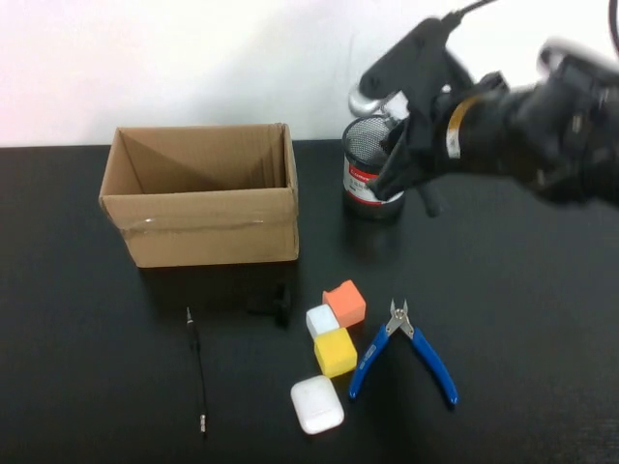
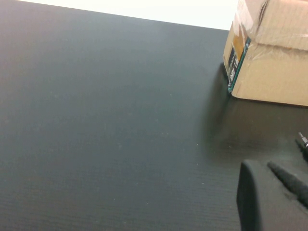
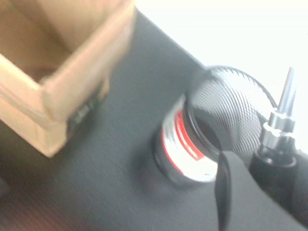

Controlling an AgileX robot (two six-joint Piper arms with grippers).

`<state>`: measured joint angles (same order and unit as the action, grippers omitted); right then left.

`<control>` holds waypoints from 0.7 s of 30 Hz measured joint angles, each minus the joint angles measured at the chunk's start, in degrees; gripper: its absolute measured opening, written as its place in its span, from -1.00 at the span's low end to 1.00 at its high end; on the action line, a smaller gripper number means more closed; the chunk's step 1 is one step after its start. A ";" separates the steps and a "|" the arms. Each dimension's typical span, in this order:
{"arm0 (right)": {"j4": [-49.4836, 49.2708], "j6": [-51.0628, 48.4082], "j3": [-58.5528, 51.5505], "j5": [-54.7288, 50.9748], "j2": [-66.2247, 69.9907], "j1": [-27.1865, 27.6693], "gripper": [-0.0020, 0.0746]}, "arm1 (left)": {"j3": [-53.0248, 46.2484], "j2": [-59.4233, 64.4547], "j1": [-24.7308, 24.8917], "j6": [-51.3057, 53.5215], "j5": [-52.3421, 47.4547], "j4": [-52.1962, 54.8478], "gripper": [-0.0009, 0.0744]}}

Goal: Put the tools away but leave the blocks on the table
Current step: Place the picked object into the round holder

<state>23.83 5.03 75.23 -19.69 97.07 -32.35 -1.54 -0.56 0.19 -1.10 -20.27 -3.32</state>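
Observation:
Next, I let go of the thick black-handled screwdriver with my right gripper inside the black mesh cup (image 1: 383, 147) (image 3: 230, 110) next to the cardboard box.
My right gripper (image 1: 395, 155) is shut on the thick black-handled screwdriver (image 3: 275, 144) and holds it over the black mesh cup (image 1: 370, 184), also in the right wrist view (image 3: 192, 144). The steel tip points past the cup's rim. The blue-handled pliers (image 1: 411, 348) lie on the black table (image 1: 522, 309) at the front right. The thin black driver (image 1: 197, 367) lies at the front left; its tip shows in the left wrist view (image 2: 302, 141). The orange (image 1: 345, 302), white (image 1: 321, 319) and yellow (image 1: 336, 351) blocks sit together in the middle. My left gripper (image 2: 276, 202) is out of the high view, in front of the box.
An open cardboard box (image 1: 203, 227) stands at the back left, also in the left wrist view (image 2: 269, 62). A rounded white case (image 1: 317, 404) lies in front of the blocks. A small dark object (image 1: 276, 302) sits by the box's front right corner.

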 joint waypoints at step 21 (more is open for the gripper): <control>1.49 9.69 -8.86 49.15 4.63 9.22 -0.59 | 0.00 0.00 0.00 0.00 0.00 0.00 -0.99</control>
<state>25.32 14.71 66.38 29.46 101.70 -23.13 -1.54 -0.56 0.19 -1.10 -20.27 -3.32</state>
